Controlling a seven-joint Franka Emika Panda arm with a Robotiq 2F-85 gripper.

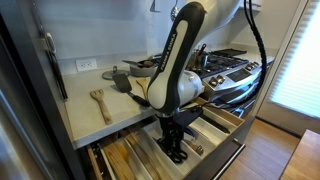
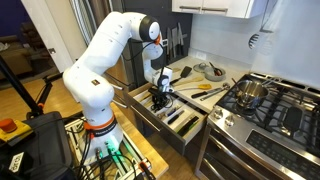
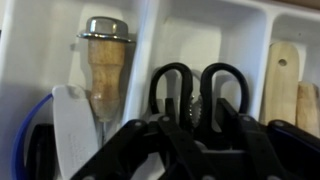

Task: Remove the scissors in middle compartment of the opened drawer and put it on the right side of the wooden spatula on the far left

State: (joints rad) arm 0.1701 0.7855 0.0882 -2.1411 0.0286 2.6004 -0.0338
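Observation:
The robot's gripper needs to release the scissors on the white counter (image 1: 123,102) between the wooden spatula and the black spatula.
The scissors (image 3: 200,88) have black looped handles and lie in the cream middle compartment (image 3: 200,35) of the opened drawer (image 1: 218,128), which also shows in an exterior view (image 2: 192,126). My gripper (image 3: 197,108) reaches down into the drawer in both exterior views (image 1: 176,150) (image 2: 160,100). Its fingers are close together on either side of the scissors just below the loops. The blades are hidden behind the fingers. The pale wooden spatula (image 1: 99,102) lies on the white counter at the left.
A wooden-handled tool with a metal cap (image 3: 105,55) lies in the slot beside the scissors. A wooden utensil (image 3: 283,85) lies in the slot on the other side. A grey-headed black spatula (image 1: 119,77) lies on the counter. The stove (image 2: 272,108) stands beside the drawer.

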